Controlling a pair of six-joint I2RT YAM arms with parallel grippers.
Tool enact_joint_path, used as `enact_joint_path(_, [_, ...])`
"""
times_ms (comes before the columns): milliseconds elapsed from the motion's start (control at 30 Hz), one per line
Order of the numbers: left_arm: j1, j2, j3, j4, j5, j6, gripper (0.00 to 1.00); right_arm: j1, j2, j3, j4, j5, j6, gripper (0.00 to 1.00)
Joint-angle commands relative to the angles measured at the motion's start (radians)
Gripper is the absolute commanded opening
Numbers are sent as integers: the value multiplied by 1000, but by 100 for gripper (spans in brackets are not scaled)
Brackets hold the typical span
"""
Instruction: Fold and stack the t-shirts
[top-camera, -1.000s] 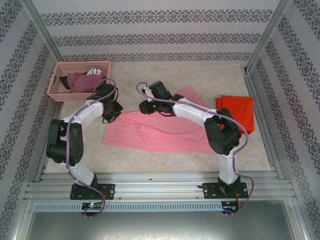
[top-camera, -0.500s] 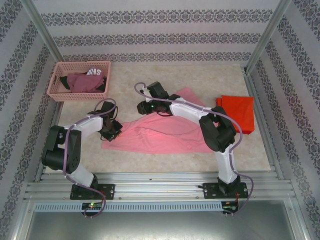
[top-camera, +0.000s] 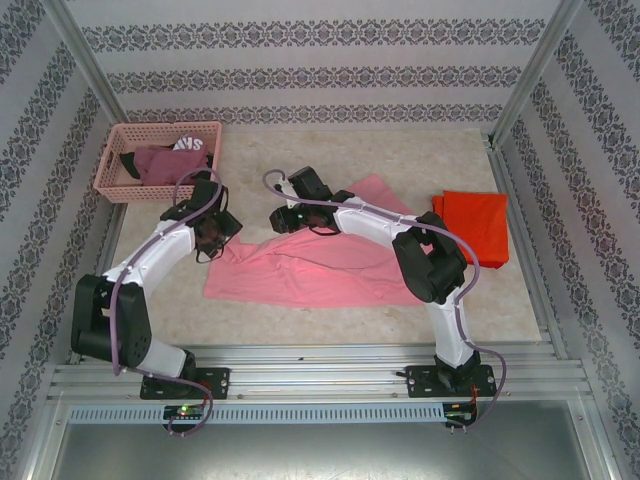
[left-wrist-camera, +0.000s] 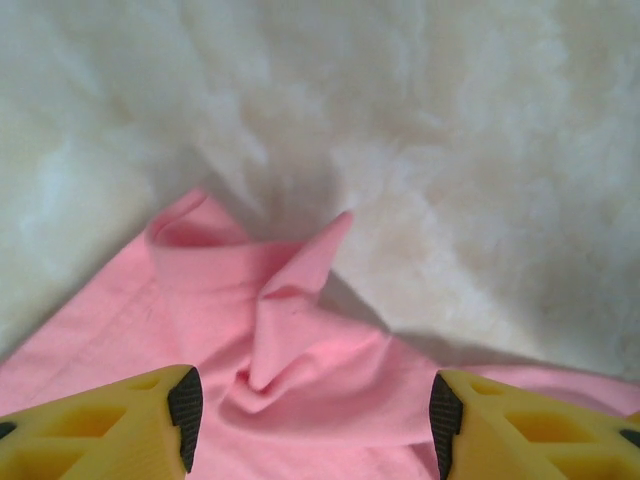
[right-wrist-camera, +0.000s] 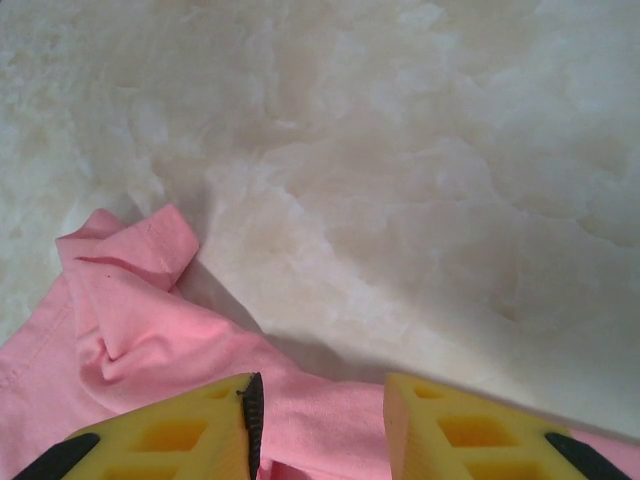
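The far corner of the salmon-pink t-shirt is bunched over itself, so next I pinch the puckered peak (left-wrist-camera: 300, 290) with my left gripper and pull it toward the basket to flatten it before folding.
The salmon-pink t-shirt (top-camera: 320, 270) lies spread and wrinkled across the middle of the table. The orange-red t-shirt (top-camera: 478, 225) rests folded at the right. My left gripper (top-camera: 212, 232) hovers over the pink shirt's far left corner. In the left wrist view this gripper (left-wrist-camera: 313, 420) is partly open, and a puckered peak of pink cloth (left-wrist-camera: 300, 330) sits loose between the fingers. My right gripper (top-camera: 283, 218) is at the shirt's far edge. Seen from its wrist, the right gripper (right-wrist-camera: 322, 425) has its jaws apart, with pink fabric (right-wrist-camera: 150, 330) lying between them.
A pink basket (top-camera: 165, 127) at the far left corner holds maroon and black garments. Metal frame posts and patterned walls close in the table on three sides. Bare pale tabletop (top-camera: 400, 150) stretches behind the shirts.
The left gripper opened and let go of the pink shirt's corner, after dipping toward the near edge and swinging back. The right gripper edged slightly left.
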Motion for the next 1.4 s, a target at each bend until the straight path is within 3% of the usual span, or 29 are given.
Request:
enact_joint_path(0, [-6,84,54,-55,-39,34,61,0,-11,-7,0,-4,-10,37])
enact_joint_path(567, [-1,334,194,-70,5,6,42,-30,-42,-67,15,2,2,37])
enact_joint_path(933, [1,264,167,-113,-65,16,62,-43,-29,-60,28,-25,15,37])
enact_joint_path(1367, [2,273,113,-63,0,-7,56,-44,-28,-76,40,-33,25,37])
